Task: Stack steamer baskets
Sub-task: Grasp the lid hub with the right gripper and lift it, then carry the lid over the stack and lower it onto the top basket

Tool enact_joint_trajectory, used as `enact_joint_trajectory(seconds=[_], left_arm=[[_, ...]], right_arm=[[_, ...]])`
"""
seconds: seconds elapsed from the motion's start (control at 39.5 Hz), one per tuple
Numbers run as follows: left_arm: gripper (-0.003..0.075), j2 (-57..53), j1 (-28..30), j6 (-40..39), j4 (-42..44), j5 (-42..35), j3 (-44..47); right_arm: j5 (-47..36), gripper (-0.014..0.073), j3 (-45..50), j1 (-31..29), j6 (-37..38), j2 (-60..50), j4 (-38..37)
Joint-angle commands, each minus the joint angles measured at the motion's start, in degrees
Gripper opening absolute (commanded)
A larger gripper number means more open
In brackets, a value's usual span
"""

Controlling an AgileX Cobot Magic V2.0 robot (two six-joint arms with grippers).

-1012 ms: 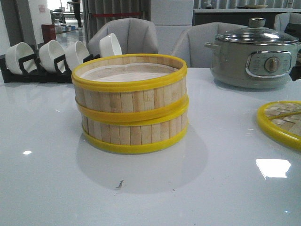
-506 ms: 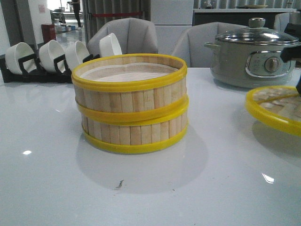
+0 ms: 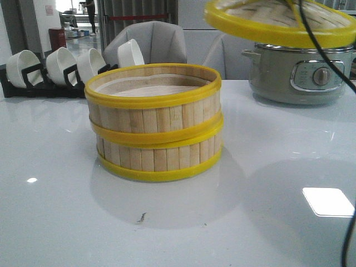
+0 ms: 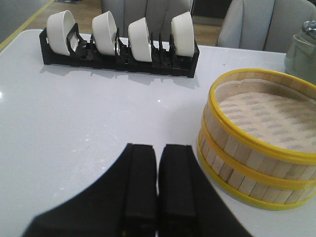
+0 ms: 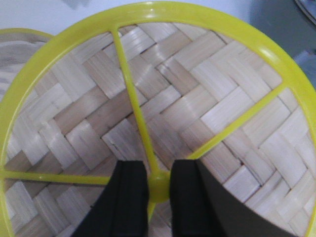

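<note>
Next, my right gripper lets go of the woven lid on the open top of the upper steamer basket [image 3: 152, 80]. The lid now hangs in the air to the right of the stack.
Two steamer baskets [image 3: 154, 123] stand stacked one on the other at the table's middle, the top one open with its paper liner showing; they also show in the left wrist view [image 4: 256, 138]. The flat woven lid [image 3: 281, 22] with yellow rim hangs in the air at the upper right, above and to the right of the stack. My right gripper [image 5: 159, 185] is shut on the lid's [image 5: 163, 113] yellow centre knob. My left gripper [image 4: 158, 163] is shut and empty, high over the table and out of the fixed camera's view.
A black rack with several white bowls [image 3: 61, 69] stands at the back left, also in the left wrist view [image 4: 118, 47]. A grey electric pot with a glass lid [image 3: 303, 69] stands at the back right, under the lifted lid. A black cable [image 3: 328, 55] hangs at the right.
The woven lid has gone from lying on the table at the right edge to hanging high at the upper right, lifted and carried leftward. The stacked baskets have not moved.
</note>
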Motion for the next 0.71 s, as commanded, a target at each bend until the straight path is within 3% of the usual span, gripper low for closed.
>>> enact_joint_trajectory(seconds=[0.0,0.35,0.68], left_arm=[[0.0087,0.06,0.07,-0.37,-0.47,-4.96,-1.73],[0.0087,0.06,0.07,-0.37,-0.47,-4.96,-1.73],[0.0087,0.06,0.07,-0.37,-0.47,-4.96,-1.73]], right_arm=[[0.92,0.0036,-7.69,5.25,-0.57,0.51,0.25],[5.33,0.0036,-22.81,16.30,-0.57,14.72,0.25],[2.94,0.0036,-26.55,17.95,-0.57,19.96,-0.49]])
